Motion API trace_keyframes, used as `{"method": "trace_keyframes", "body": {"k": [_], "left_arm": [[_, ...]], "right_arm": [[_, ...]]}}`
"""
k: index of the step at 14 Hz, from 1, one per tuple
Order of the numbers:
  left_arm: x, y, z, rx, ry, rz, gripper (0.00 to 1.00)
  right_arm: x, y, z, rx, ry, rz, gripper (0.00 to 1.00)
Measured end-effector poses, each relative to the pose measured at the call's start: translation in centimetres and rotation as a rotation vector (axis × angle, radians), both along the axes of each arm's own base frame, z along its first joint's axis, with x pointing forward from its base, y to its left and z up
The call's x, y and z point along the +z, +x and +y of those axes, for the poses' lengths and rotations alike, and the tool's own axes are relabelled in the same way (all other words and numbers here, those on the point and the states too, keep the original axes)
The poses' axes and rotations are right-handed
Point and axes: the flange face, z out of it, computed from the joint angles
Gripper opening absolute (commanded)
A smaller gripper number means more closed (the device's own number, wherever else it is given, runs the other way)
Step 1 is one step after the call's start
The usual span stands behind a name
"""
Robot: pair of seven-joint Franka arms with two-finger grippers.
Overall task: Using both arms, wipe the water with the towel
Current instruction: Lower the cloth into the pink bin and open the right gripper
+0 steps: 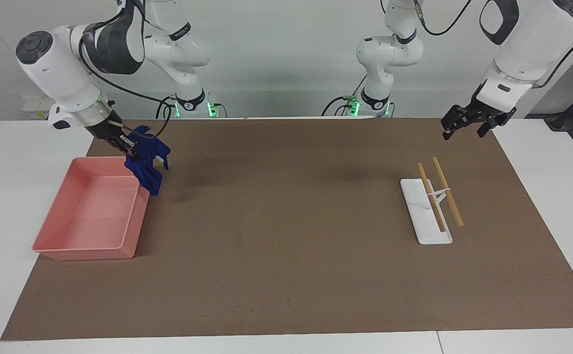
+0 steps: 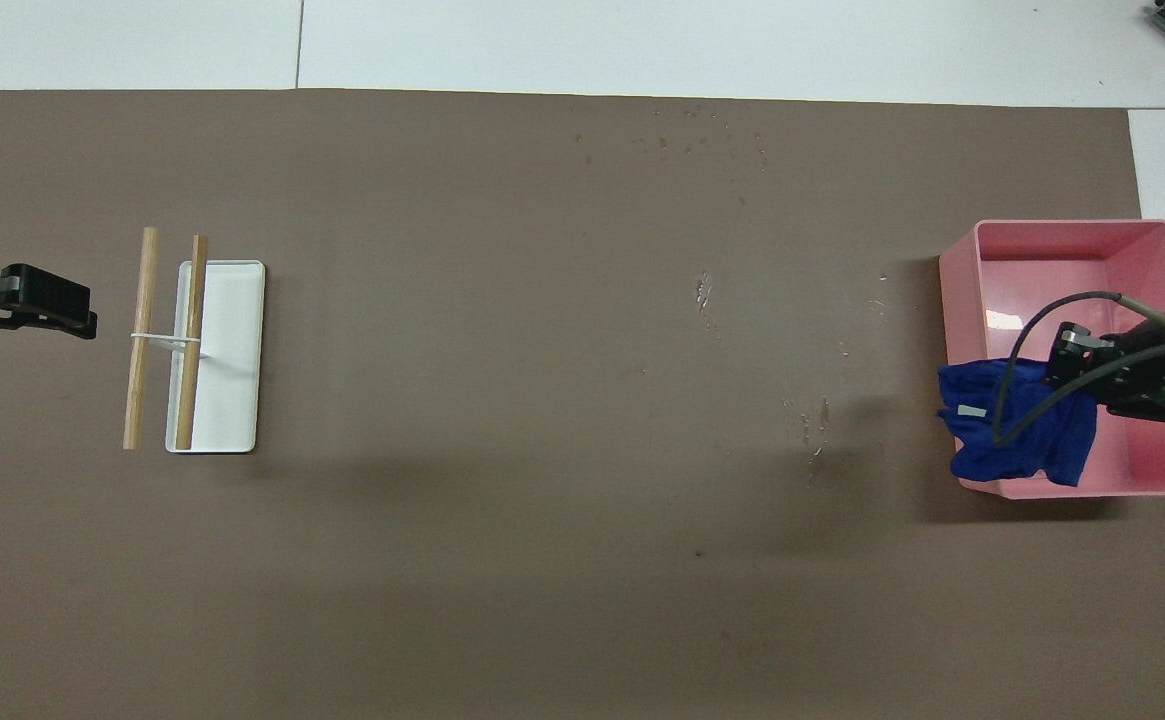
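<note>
I need to use my right gripper to let go of the deep-blue towel inside the pink bin, at the corner (image 2: 1066, 437) that is closest to the robots.
My right gripper (image 1: 128, 145) is shut on the deep-blue towel (image 1: 146, 166), which hangs in the air over the pink bin's rim at the corner nearest the robots. From above, the towel (image 2: 1022, 440) with its white tag overlaps that corner, and the right gripper (image 2: 1067, 365) is over the bin. Tiny water droplets (image 1: 227, 309) dot the mat far from the robots, and the same water (image 2: 682, 140) shows in the overhead view, with more specks (image 2: 812, 420) beside the bin. My left gripper (image 1: 462, 130) waits open and empty over the mat's edge at its own end (image 2: 77, 318).
The empty pink bin (image 1: 84, 253) stands on the mat at the right arm's end (image 2: 1072, 232). A white tray (image 1: 426, 231) carrying two wooden sticks lies toward the left arm's end (image 2: 237, 300). A brown mat covers most of the white table.
</note>
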Motion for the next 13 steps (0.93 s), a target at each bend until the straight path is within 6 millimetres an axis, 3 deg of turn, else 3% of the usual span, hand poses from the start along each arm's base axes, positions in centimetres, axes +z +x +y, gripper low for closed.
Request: {"method": "trace_keyframes", "body": {"k": [3, 5, 8, 11, 12, 13], "left_arm": [[0.0, 0.0, -0.6, -0.01, 0.0, 0.0, 1.0], [0.0, 0.0, -0.6, -0.011, 0.0, 0.0, 1.0], [0.0, 0.0, -0.7, -0.012, 0.0, 0.0, 1.0], [0.0, 0.0, -0.5, -0.009, 0.0, 0.0, 1.0], [0.0, 0.0, -0.5, -0.009, 0.0, 0.0, 1.0], [0.0, 0.0, -0.5, -0.008, 0.0, 0.0, 1.0]], "right_arm": [[-0.5, -0.8, -6.9, 0.07, -0.024, -0.056, 0.0], [-2.1, -1.8, -10.3, 0.113, -0.023, -0.059, 0.0], [-6.2, -2.3, -12.9, 0.184, -0.044, -0.022, 0.0], [-10.0, -1.7, -13.5, 0.232, -0.093, 0.043, 0.02], [-10.9, -1.5, -13.6, 0.245, -0.104, 0.052, 0.27], [-11.4, -1.3, -13.6, 0.251, -0.106, 0.057, 0.47]]}}
